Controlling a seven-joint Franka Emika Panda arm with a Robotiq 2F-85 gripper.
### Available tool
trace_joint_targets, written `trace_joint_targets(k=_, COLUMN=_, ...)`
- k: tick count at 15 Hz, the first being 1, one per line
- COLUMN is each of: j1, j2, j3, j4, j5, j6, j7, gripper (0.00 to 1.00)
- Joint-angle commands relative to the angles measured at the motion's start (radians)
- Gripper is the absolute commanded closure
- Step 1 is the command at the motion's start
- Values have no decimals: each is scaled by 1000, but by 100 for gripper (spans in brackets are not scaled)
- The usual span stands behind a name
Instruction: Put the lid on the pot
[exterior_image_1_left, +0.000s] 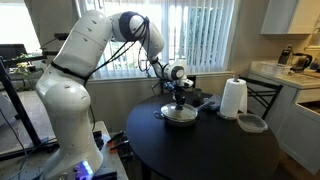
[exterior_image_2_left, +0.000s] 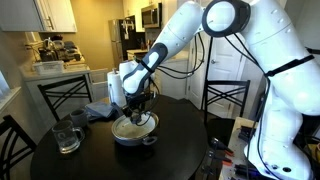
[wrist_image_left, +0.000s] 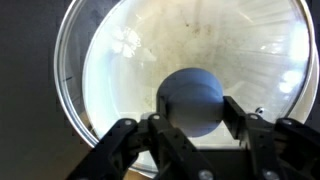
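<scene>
My gripper will let go of the glass lid squarely on the rim of the shallow silvery pot (exterior_image_1_left: 178, 109) (wrist_image_left: 201, 76).
The round glass lid (wrist_image_left: 130, 70) with a metal rim fills the wrist view, with the pot's pale inside showing through it. Its dark knob (wrist_image_left: 190, 98) sits between my gripper's (wrist_image_left: 192, 118) two fingers, which press on both sides of it. In both exterior views the gripper (exterior_image_1_left: 180, 99) (exterior_image_2_left: 137, 108) hangs straight over the shallow silvery pot (exterior_image_1_left: 180, 117) (exterior_image_2_left: 136, 131) on the round dark table (exterior_image_1_left: 205, 155). The lid (exterior_image_2_left: 132, 123) lies level at the pot's rim; I cannot tell whether it rests on it.
A paper towel roll (exterior_image_1_left: 233, 98) and a small round greyish container (exterior_image_1_left: 251, 123) stand beside the pot. A blue cloth (exterior_image_2_left: 100, 112) and a clear container (exterior_image_2_left: 67, 138) lie on the table. Chairs (exterior_image_2_left: 222, 100) ring the table, with a kitchen counter (exterior_image_1_left: 285, 72) behind.
</scene>
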Motion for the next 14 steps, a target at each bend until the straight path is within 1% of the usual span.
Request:
trace_joint_targets(k=1, j1=19, j2=-44, j3=-4, j4=-51, j5=-30, j6=67, j7=-17, gripper=68)
trace_joint_targets(k=4, j1=40, j2=-64, j3=-13, j4=-99, j5=-46, j6=177, j7=-5, gripper=68)
trace_joint_targets(k=7, j1=49, j2=-69, j3=-15, j4=-131, j5=-41, j6=239, j7=-15, gripper=68)
trace_joint_targets(k=10, j1=48, j2=-68, j3=-13, j4=-148, j5=-31, j6=259, j7=-24, gripper=68)
trace_joint_targets(k=13, j1=45, j2=-74, j3=-11, j4=-153, j5=-28, j6=246, j7=-29, gripper=68)
trace_joint_targets(k=14, j1=52, j2=-74, j3=-19, j4=-156, j5=-36, j6=247, j7=-21, gripper=39)
